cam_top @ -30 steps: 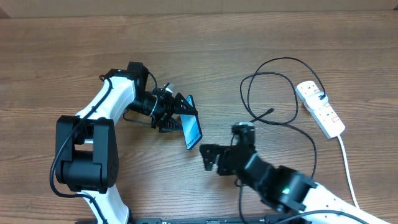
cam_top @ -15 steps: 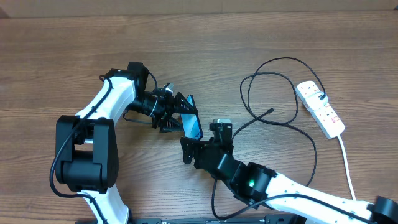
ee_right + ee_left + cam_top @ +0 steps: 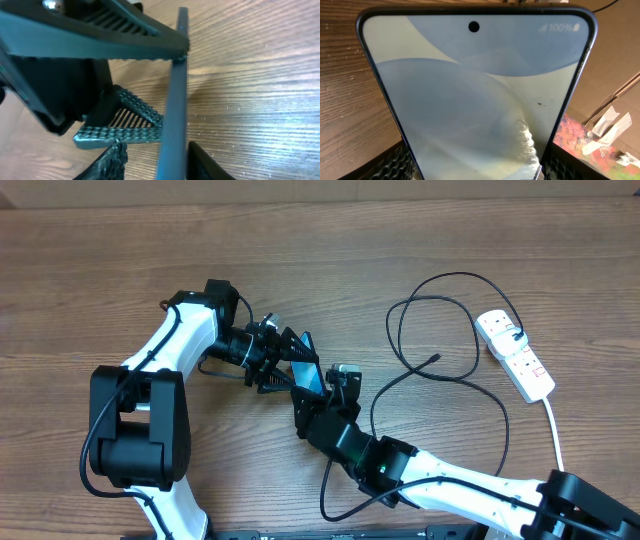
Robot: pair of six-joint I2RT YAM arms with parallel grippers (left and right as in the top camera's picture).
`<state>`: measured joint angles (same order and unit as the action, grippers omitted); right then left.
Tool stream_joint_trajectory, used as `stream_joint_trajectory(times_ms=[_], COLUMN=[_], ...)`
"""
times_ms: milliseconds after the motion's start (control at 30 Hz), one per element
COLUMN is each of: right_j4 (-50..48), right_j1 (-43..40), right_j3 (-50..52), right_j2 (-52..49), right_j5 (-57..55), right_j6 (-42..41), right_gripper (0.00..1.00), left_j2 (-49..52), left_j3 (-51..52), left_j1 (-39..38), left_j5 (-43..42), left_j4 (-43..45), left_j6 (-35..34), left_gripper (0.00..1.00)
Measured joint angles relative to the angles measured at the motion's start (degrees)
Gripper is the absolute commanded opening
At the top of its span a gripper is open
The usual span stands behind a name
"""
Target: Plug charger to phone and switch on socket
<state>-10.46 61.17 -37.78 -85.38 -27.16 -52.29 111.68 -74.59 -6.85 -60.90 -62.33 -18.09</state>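
The robot's left gripper spans the long sides of the phone, so its right gripper should hold the phone while the left gripper takes it across screen [image 3: 475, 55] and back.
My left gripper [image 3: 283, 360] is shut on the phone [image 3: 307, 377] and holds it on edge above the table. In the left wrist view the phone's pale blue screen [image 3: 480, 90] fills the frame, with a finger [image 3: 395, 162] at each side. My right gripper [image 3: 312, 402] sits at the phone's near end. In the right wrist view the phone [image 3: 174, 90] stands edge-on between that gripper's jaws [image 3: 156, 148]. One finger [image 3: 202, 162] touches the phone; a gap of wood shows before the other. The charger [image 3: 455, 290] lies looped at the right, its tip [image 3: 435, 360] free. The socket [image 3: 515, 355] lies far right.
The socket's white cord [image 3: 558, 450] runs toward the front edge at the right. The charger's cable trails from its loops past my right arm [image 3: 440, 470] to the table's front. Bare wooden tabletop [image 3: 100, 280] stretches across the back and left.
My right arm has swung left across the table up to the phone, and its jaws have narrowed round the phone's near end. The left arm and phone have stayed put.
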Motion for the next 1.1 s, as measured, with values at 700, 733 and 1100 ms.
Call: stream_joint_trajectory(times_ms=[700, 733, 1100], right_j4=[-0.28, -0.28, -1.42], right_j1=[-0.07, -0.07, -0.09], right_j3=[0.02, 0.02, 0.07], right_j2=[-0.72, -0.74, -0.83], right_j5=[-1.75, -1.79, -0.74], right_j6=[-0.15, -0.17, -0.17], right_gripper=[0.06, 0.06, 0.05], left_j2=[0.0, 0.0, 0.0], left_j3=[-0.07, -0.07, -0.15], left_j1=[0.55, 0.57, 0.48], left_j5=[-0.57, -0.59, -1.7], left_j4=[-0.02, -0.02, -0.04], left_j6=[-1.29, -1.29, -1.51], left_gripper=[0.56, 0.63, 1.0])
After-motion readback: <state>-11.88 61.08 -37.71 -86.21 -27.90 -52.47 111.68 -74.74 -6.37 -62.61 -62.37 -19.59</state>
